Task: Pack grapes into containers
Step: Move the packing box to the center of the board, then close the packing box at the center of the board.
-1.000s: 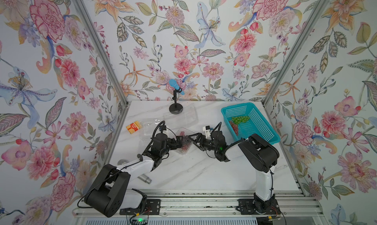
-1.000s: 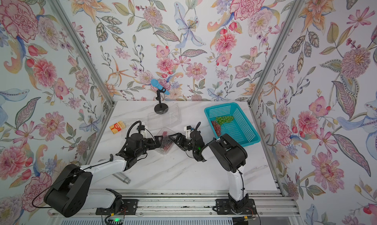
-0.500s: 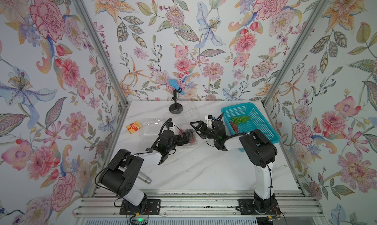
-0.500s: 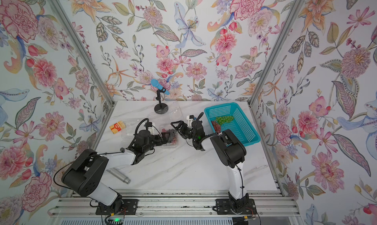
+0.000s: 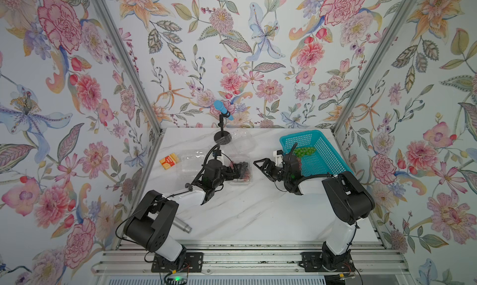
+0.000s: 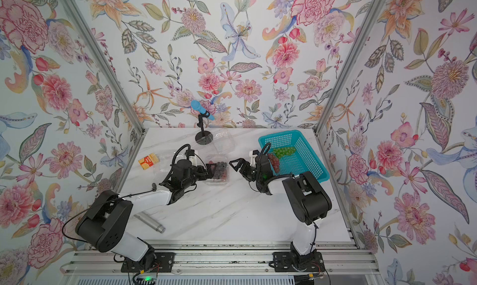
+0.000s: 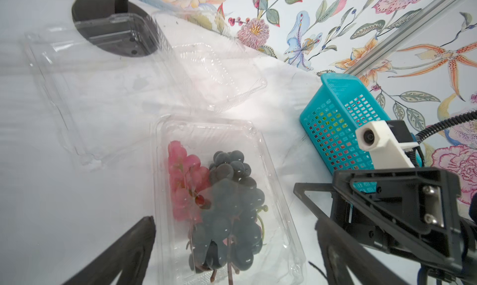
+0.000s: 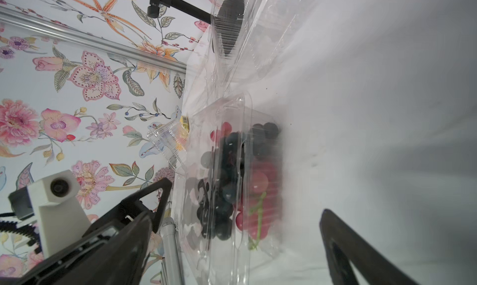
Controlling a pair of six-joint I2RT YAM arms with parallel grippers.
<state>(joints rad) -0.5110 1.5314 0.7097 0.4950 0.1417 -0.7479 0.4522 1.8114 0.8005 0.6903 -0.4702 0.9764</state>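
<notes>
Next, my right gripper pinches the lid's edge and the container's rim together at the container's near corner (image 5: 249, 181) to close the container, because a gap shows where they meet.
A clear container (image 5: 241, 171) (image 6: 219, 170) (image 7: 222, 188) lies mid-table with its lid down over a red-pink bunch (image 7: 184, 177) and a dark bunch of grapes (image 7: 229, 208). My left gripper (image 5: 235, 172) (image 7: 232, 247) stands open, one finger on each side of that container's near end. My right gripper (image 5: 262, 169) (image 8: 240, 234) is open too and hangs a short way right of the container, apart from it. Green grapes (image 5: 304, 151) (image 6: 284, 151) and a red bunch (image 6: 274, 163) lie in the teal basket. Two more clear containers (image 5: 191, 162) (image 5: 240, 139) lie open behind.
The teal basket (image 5: 324, 157) stands at the back right, close behind my right wrist. A microphone stand (image 5: 222, 137) is at the back middle, a small orange box (image 5: 169, 161) at the left, and a metal cylinder (image 5: 182, 225) near the front left.
My right gripper has drawn back to the right, off the grape container. The container and my left gripper have shifted a little toward the back. Both grippers stay open.
</notes>
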